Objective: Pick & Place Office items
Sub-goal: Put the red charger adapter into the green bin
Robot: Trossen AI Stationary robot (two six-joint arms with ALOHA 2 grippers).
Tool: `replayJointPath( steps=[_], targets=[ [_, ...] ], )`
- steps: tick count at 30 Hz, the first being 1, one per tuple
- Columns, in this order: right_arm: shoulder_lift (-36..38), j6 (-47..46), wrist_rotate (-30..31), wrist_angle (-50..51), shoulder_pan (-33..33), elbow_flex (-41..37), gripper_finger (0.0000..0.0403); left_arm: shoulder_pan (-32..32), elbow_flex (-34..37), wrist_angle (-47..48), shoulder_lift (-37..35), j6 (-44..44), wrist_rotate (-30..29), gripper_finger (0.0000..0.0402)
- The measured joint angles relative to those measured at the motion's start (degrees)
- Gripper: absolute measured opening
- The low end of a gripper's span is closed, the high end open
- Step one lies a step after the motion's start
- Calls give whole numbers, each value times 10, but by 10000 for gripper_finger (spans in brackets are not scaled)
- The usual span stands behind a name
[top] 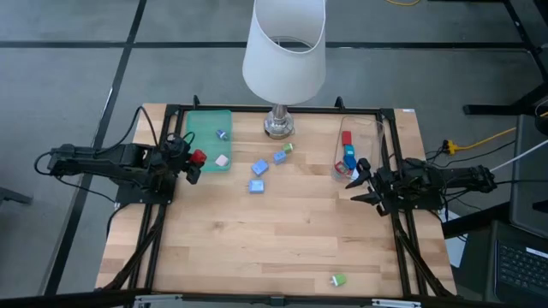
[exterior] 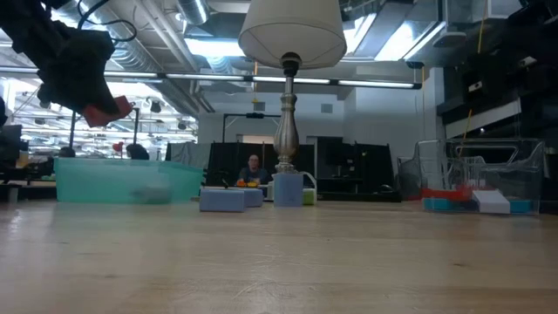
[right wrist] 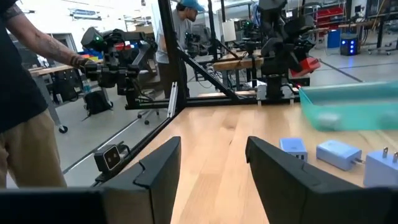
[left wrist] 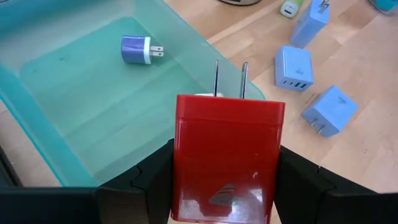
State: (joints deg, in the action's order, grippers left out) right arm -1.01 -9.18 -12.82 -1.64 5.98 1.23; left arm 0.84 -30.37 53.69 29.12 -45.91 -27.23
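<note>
Next, I let go of the red block with my left gripper in the green tray (top: 208, 150) (left wrist: 154, 93), next to the white piece.
The office items are small plug-in charger blocks. My left gripper (top: 195, 162) is shut on a red one (left wrist: 227, 158), above the near end of the flat green tray (top: 205, 128). A blue-and-white piece (left wrist: 135, 49) and a white piece (top: 223, 160) lie in the tray. Three blue blocks (top: 260, 168) (top: 256, 185) (top: 279, 156) and a small green-white piece (top: 288, 147) lie on the wood near the lamp. One green piece (top: 338, 280) sits by the near edge. My right gripper (top: 358, 186) is open beside the clear bin (top: 368, 128), touching nothing. My left gripper pinches the red block between its two fingers (left wrist: 152, 180), one on each side face (left wrist: 183, 162). The block's two metal prongs (left wrist: 230, 78) point away from the wrist. The block is lifted clear, well above the tray in the low view (exterior: 109, 109).
A lamp with a white shade (top: 284, 43) stands on its metal base (top: 278, 126) at the far edge, between the tray and the bin. The bin holds red, blue and white pieces (top: 348, 152). A black frame (top: 394, 154) borders the table. People show in the room behind.
</note>
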Motion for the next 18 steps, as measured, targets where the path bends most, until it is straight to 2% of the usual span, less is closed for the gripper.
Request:
replayJointPath(
  steps=[9, 12, 15, 18],
  targets=[
    [-10, -11, -1, -1, 0, 0, 192, 0, 7, 1, 0, -18, -15, 203],
    [-10, -15, -1, -1, 0, 0, 192, -6, 37, -8, 0, -48, -18, 203],
    [-10, -16, -1, -1, 0, 0, 192, -13, 83, -68, 0, -76, -19, 203],
    [-10, -17, -1, -1, 0, 0, 192, -28, 126, -111, 6, -122, -56, 203]
  ],
)
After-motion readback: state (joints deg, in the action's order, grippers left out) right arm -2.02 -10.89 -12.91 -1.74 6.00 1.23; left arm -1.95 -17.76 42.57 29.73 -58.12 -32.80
